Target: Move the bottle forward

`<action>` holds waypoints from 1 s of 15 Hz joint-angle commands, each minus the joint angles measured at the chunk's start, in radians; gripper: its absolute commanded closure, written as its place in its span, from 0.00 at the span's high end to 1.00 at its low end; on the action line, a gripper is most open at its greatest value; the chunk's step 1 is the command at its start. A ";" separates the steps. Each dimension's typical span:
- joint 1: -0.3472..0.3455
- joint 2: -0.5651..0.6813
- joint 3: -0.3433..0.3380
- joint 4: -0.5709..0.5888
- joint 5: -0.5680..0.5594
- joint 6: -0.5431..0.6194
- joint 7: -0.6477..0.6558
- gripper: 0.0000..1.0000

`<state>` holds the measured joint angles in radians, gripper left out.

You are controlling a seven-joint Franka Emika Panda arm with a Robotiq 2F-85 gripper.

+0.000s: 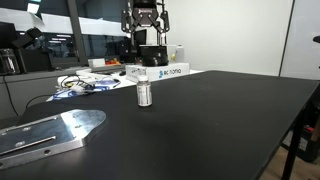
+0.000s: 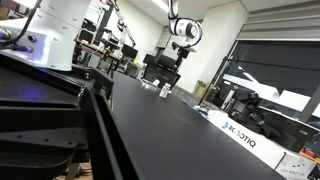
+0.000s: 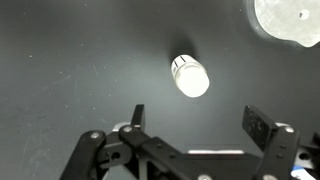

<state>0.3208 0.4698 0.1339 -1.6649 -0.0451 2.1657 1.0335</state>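
The robot's gripper should close on the white cap (image 1: 143, 75) (image 3: 193, 81) at the top of the bottle, because the bottle is standing upright below it.
The bottle (image 1: 144, 93) is small and silvery-grey with a white cap. It stands upright on the black table (image 1: 220, 130). It shows small and far off in an exterior view (image 2: 165, 91). In the wrist view I look down on its white cap (image 3: 190, 77). My gripper (image 3: 196, 122) is open and empty, high above the bottle. The bottle lies just beyond the gap between the fingers. In an exterior view the gripper (image 1: 146, 22) hangs well above and behind the bottle.
A white lettered box (image 1: 160, 71) lies behind the bottle, also seen along the table edge (image 2: 245, 137). A metal plate (image 1: 50, 133) lies at the near left. Cables and clutter (image 1: 85, 82) sit at the back left. A pale round shape (image 3: 290, 20) is at the wrist view's top right.
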 commanded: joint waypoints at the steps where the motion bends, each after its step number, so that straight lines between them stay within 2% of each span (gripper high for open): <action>1: 0.027 0.083 -0.027 0.061 -0.012 0.029 0.010 1.00; 15: 0.081 0.261 -0.067 0.143 -0.009 0.123 -0.026 1.00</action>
<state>0.3833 0.6965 0.0886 -1.5659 -0.0452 2.2901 1.0109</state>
